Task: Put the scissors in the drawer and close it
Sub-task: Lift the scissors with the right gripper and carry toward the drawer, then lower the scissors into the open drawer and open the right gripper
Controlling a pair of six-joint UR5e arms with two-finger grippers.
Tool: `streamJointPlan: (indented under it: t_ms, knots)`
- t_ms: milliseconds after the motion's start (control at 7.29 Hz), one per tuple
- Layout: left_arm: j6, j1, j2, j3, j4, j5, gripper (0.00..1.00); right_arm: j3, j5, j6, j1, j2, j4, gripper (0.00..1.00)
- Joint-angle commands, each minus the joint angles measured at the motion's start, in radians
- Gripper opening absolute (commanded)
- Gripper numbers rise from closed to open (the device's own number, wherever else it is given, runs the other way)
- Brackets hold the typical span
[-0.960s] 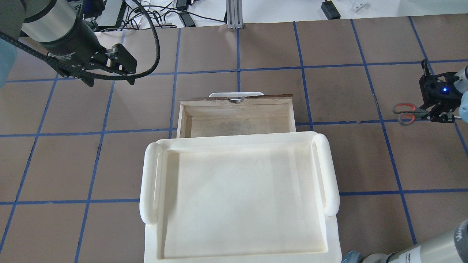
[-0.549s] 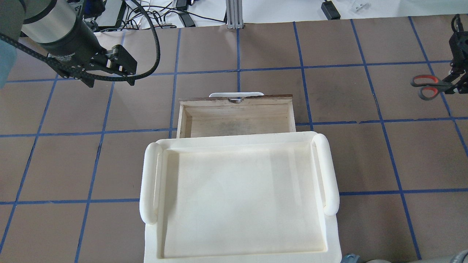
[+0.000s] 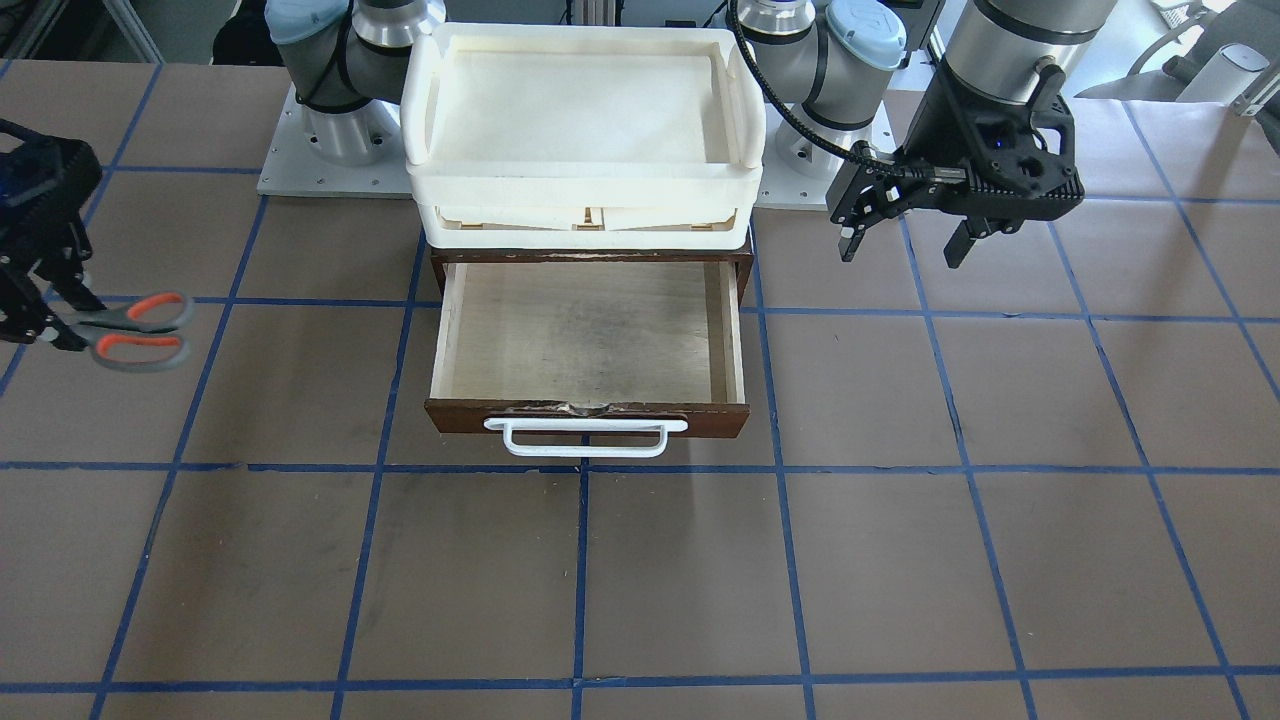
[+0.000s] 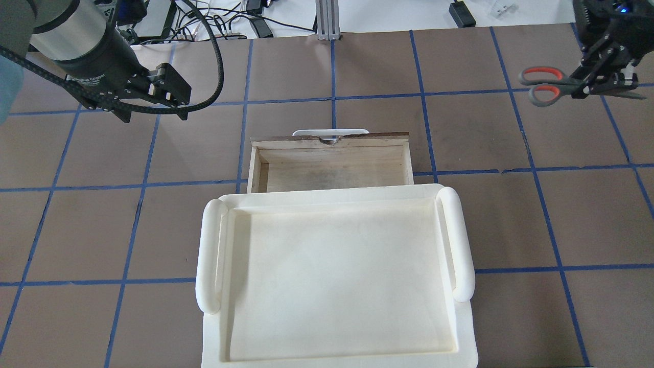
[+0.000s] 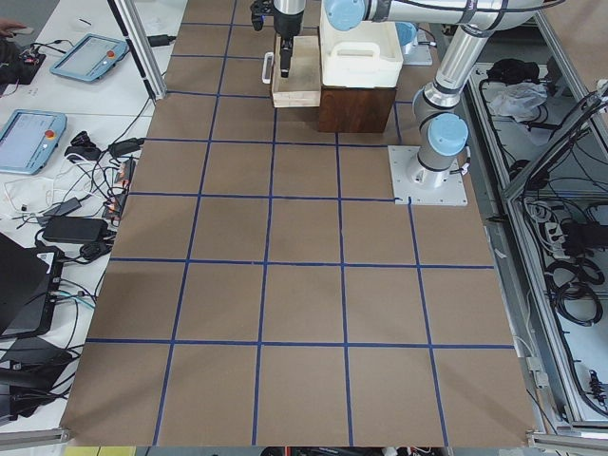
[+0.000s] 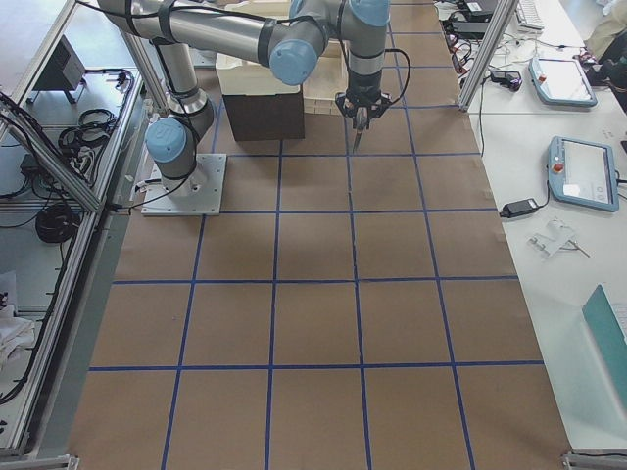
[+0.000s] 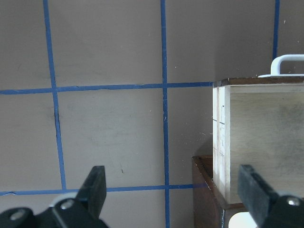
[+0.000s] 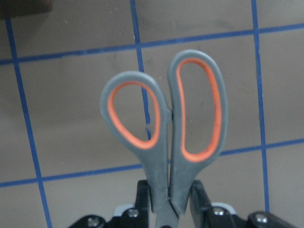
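My right gripper needs to open up and release the scissors on the drawer's pale wood bottom near the white handle (image 3: 597, 365).
My right gripper (image 4: 587, 84) is shut on the scissors (image 4: 544, 84) at the blades. It holds them in the air to the far right of the drawer, with the grey, orange-lined handles (image 8: 166, 118) pointing toward the drawer. The scissors also show in the front-facing view (image 3: 135, 330) at the left edge. The drawer (image 4: 332, 171) stands pulled open and holds nothing; its pale wood floor (image 3: 585, 330) is bare and its white handle (image 3: 585, 437) faces away from me. My left gripper (image 4: 173, 94) is open and empty, hovering left of the drawer, whose corner shows in its wrist view (image 7: 261, 137).
A cream-white plastic tray (image 4: 337, 276) sits on top of the dark brown cabinet (image 3: 590, 255), above the drawer. The table is brown with blue tape lines. Cables and devices lie beyond its far edge (image 4: 245, 20).
My right gripper has lifted the scissors, carried them away from me and then left toward the drawer's side. The left arm and the drawer have not moved.
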State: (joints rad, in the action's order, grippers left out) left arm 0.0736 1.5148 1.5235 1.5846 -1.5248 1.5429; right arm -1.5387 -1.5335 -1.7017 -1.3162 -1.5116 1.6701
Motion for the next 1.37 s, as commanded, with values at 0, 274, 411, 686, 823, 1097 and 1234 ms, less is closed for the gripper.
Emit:
streamJointPlan:
  t_ms: [0, 274, 411, 686, 823, 1097, 1234]
  knots:
    - [0.0, -0.001, 0.001, 0.0, 0.003, -0.001, 1.0, 0.008, 0.0, 0.23, -0.231, 0.004, 0.006, 0.0]
    - [0.0, -0.001, 0.0, 0.0, 0.002, 0.002, 1.0, 0.02, -0.019, 0.388, -0.419, 0.065, 0.048, 0.0]
    - [0.0, -0.002, 0.0, 0.0, 0.0, 0.002, 1.0, 0.047, -0.055, 0.493, -0.511, 0.132, 0.065, 0.0]
    - [0.0, -0.004, -0.002, 0.0, 0.0, 0.003, 1.0, 0.106, -0.065, 0.595, -0.633, 0.262, 0.111, 0.0]
    - [0.0, -0.004, -0.002, 0.0, 0.0, 0.003, 1.0, 0.106, -0.065, 0.615, -0.676, 0.293, 0.129, 0.0]
    - [0.0, -0.004, -0.002, 0.0, -0.001, 0.003, 1.0, 0.1, -0.068, 0.614, -0.713, 0.335, 0.131, 0.0]
    - [0.0, -0.005, -0.003, 0.0, -0.001, 0.005, 1.0, 0.098, -0.066, 0.616, -0.713, 0.346, 0.128, 0.0]
